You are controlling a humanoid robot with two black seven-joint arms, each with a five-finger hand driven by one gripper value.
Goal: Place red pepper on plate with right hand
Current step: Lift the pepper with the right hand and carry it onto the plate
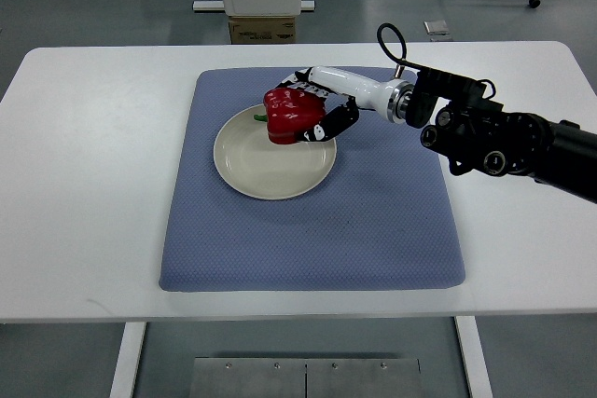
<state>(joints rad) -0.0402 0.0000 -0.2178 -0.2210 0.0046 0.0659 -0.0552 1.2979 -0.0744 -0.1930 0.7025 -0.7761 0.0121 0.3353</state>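
I should use my right gripper to set the red pepper free, now held over the cream plate's far edge, letting go of it on the middle of the cream plate (281,149).
A red pepper (287,116) with a green stem is held over the far edge of a cream plate (270,168) on the blue mat (308,230). My right hand (315,109) is wrapped around the pepper from the right and behind, its black-and-white fingers (338,121) curled on it. Whether the pepper touches the plate cannot be told. The right arm (504,137) comes in from the right edge. No left arm shows.
The mat lies in the middle of a white table (84,184). Beyond the far table edge stand a white post with a cardboard box (262,30) and chair wheels on a grey floor.
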